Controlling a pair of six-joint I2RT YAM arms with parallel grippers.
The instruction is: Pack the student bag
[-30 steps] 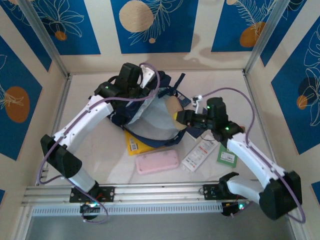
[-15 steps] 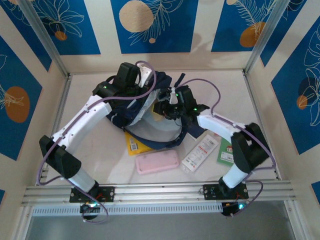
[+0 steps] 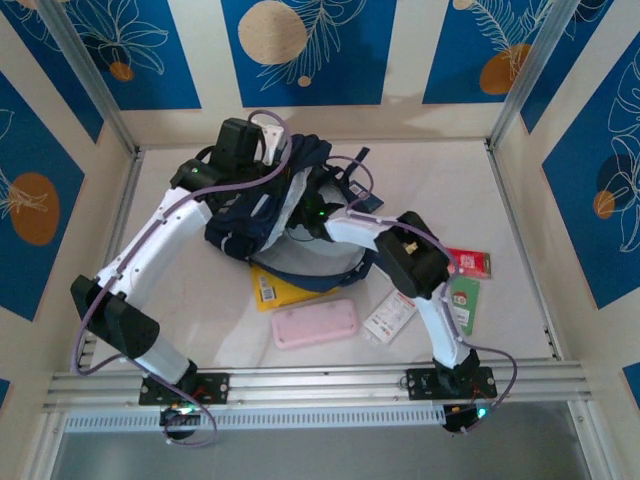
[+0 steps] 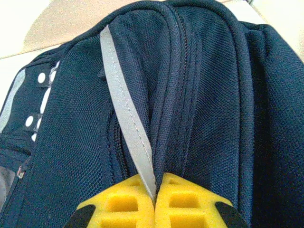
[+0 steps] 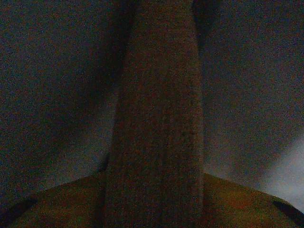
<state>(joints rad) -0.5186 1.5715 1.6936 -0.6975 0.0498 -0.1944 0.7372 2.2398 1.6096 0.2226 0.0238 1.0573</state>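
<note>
I will release the grey strip on the bag's outer panel from my left gripper, once the panel is laid down over the bag's opening [image 3: 292, 206].
The student bag [image 3: 245, 215] is a navy backpack lying at the table's middle back, its mouth held wide toward the right. My left gripper [image 4: 155, 183] is shut on the bag's top edge, pinching a grey reflective stripe [image 4: 126, 109] between its yellow fingers. In the top view that gripper [image 3: 272, 158] holds the edge lifted. My right arm's wrist [image 3: 325, 212] reaches into the bag's mouth. Inside, in the dark, my right gripper [image 5: 154, 183] has a long brownish ribbed object [image 5: 156, 118] between its fingers; whether they still press it is unclear.
A pink case [image 3: 315, 324] lies in front of the bag. A yellow flat item [image 3: 285, 287] is partly under the bag. A white card [image 3: 390, 315], a green card [image 3: 462, 302] and a red packet [image 3: 470, 262] lie to the right. Walls ring the table.
My right arm swung left from the table's right side and went into the bag's mouth with a tan object. My left arm lifted the bag's edge a little further back and left.
</note>
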